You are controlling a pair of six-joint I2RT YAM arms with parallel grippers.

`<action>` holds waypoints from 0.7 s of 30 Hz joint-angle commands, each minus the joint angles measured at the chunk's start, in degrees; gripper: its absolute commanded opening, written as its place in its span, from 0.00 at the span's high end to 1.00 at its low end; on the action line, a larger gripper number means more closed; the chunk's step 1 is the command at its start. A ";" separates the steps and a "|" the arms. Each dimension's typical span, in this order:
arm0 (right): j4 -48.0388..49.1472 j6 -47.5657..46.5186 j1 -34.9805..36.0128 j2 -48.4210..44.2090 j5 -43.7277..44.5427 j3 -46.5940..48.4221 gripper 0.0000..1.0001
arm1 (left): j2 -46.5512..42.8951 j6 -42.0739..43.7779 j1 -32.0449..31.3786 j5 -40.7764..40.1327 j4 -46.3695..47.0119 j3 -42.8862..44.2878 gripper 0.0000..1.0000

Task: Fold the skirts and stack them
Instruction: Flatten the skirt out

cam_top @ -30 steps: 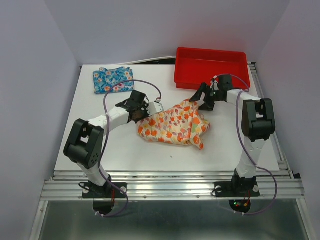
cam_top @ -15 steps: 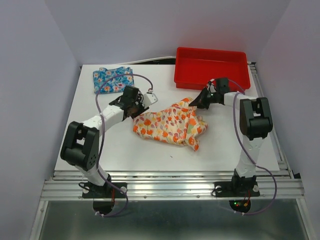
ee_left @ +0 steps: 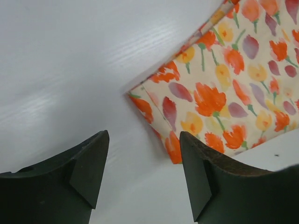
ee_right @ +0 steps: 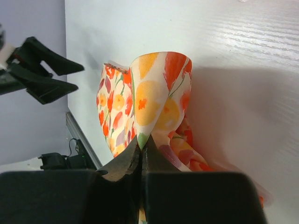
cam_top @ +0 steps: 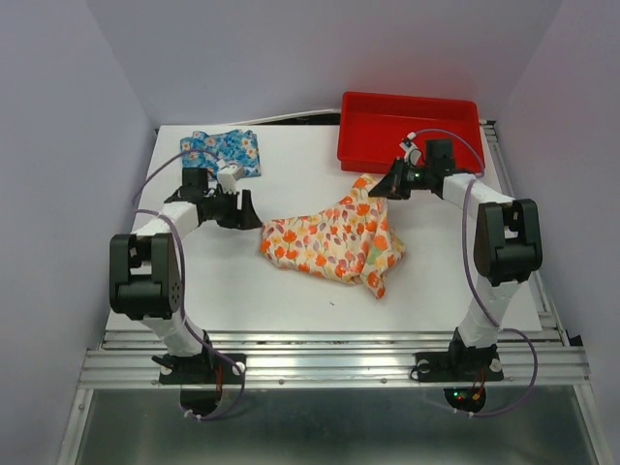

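The cream-yellow cloth is bunched below my right gripper, so next my left gripper takes the cloth's free corner (cam_top: 267, 227) to help lift and spreads the cloth flat before folding.
The cream-yellow skirt (cam_top: 334, 237) with orange and red flowers lies crumpled mid-table. My right gripper (cam_top: 380, 186) is shut on its far corner, close to the red tray. The right wrist view shows a fold of that skirt (ee_right: 159, 93) pinched between the closed jaws of the right gripper (ee_right: 141, 147). To the left of the skirt, my left gripper (cam_top: 248, 213) stands open and holds nothing. In the left wrist view the left gripper (ee_left: 142, 158) is over bare table, with the skirt's corner (ee_left: 219, 93) just ahead of it. The blue skirt (cam_top: 221, 153) lies at the back left.
A red plastic tray (cam_top: 407, 131) stands at the back right, just behind the right gripper. A white cable runs along the table's far edge. Grey walls close in the left, right and back sides.
The left gripper let go of the cream skirt's left edge, opened and drew back to the left. The right gripper shut on the skirt's far corner.
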 commanded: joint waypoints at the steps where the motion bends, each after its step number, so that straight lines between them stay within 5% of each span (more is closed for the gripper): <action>1: -3.11 -6.58 0.46 -2.86 -2.32 1.82 0.99 | 5.37 -11.70 -0.54 10.87 3.44 -4.04 0.27; 12: -8.83 -12.83 0.98 -4.00 -2.49 5.08 0.99 | 17.76 -21.63 -1.33 8.94 12.76 -1.50 0.30; 15: -8.92 -12.83 0.98 -4.26 -1.97 5.43 0.99 | 19.96 -23.13 -2.03 8.76 13.12 0.51 0.47; 19: -8.92 -13.18 0.98 -4.53 -1.18 7.35 0.99 | 19.18 -23.75 -1.77 7.10 14.52 2.19 0.90; 21: -9.10 -13.80 0.98 -5.14 -0.30 8.41 0.99 | 16.81 -23.31 -1.59 6.57 14.79 3.24 1.00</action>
